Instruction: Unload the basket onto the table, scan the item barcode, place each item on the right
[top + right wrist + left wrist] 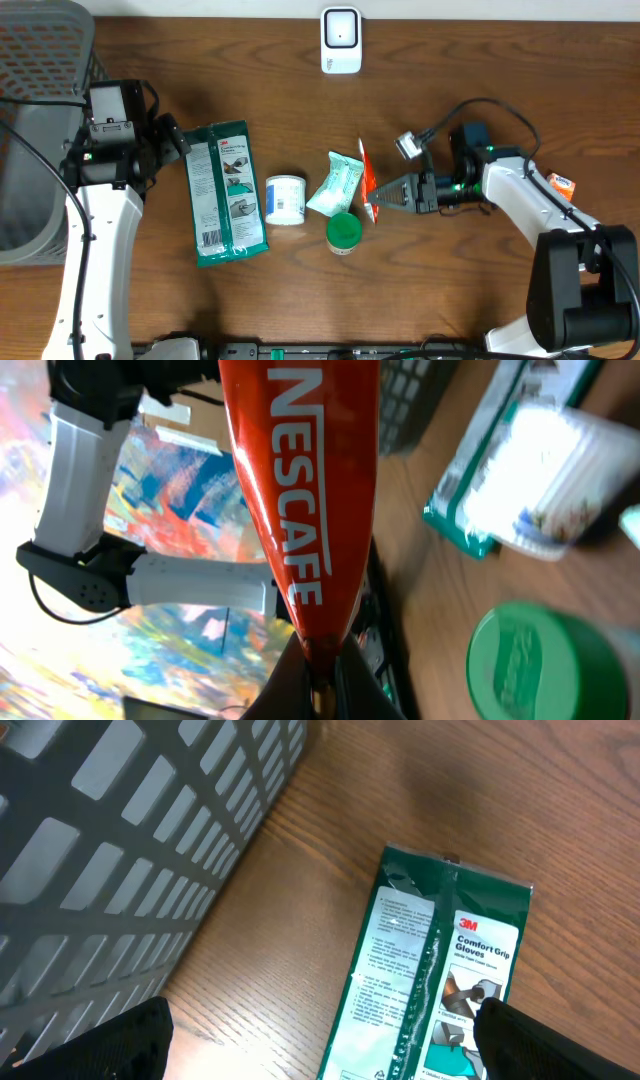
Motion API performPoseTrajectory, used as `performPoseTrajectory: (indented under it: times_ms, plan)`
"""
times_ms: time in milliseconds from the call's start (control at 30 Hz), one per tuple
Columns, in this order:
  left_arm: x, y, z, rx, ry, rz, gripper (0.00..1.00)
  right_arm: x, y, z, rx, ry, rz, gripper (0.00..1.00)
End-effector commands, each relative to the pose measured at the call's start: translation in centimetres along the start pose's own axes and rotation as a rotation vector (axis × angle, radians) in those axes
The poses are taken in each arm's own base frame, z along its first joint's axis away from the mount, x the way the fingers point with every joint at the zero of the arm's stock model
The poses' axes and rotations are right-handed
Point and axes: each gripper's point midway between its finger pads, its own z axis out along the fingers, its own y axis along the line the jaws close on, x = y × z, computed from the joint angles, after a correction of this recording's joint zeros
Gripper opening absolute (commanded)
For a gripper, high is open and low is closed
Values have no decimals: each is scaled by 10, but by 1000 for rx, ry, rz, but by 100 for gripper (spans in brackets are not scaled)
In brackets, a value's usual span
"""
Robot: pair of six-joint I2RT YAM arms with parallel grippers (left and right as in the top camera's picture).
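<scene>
My right gripper is going to release the red Nescafe sachet on the bare table (390,208) next to the green-lidded jar.
My right gripper (386,196) is shut on the lower end of a red Nescafe sachet (366,180), which it holds on edge above the table's middle. The right wrist view shows the sachet (300,490) rising out of the closed fingers of that gripper (318,680); no barcode shows on this face. A white barcode scanner (341,40) stands at the table's far edge. My left gripper (172,138) hangs wide open over the top end of a green 3M gloves pack (440,970) and touches nothing.
A grey mesh basket (40,60) fills the far left. Beside the gloves pack (226,190) lie a white tub (285,199), a pale green pouch (336,183) and a green-lidded jar (343,232). A small orange item (562,183) sits at the right.
</scene>
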Motion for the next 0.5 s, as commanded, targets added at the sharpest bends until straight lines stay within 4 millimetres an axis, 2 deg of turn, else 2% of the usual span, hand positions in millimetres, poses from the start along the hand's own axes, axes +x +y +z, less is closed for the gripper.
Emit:
performPoseTrajectory:
  times_ms: [0, 267, 367, 467]
  plan:
    - [-8, 2, -5, -6, -24, -10, 96, 11, -3, 1, -36, -9, 53, 1]
    - [-9, 2, -5, -5, -25, -10, 96, 43, -30, 2, 2, 5, 74, 1]
    - [-9, 2, -5, -5, -25, -10, 96, 57, -57, -2, 99, 27, 108, 1]
    - [-8, 2, -5, -5, -25, -10, 96, 59, -78, -9, 138, 3, 167, 1]
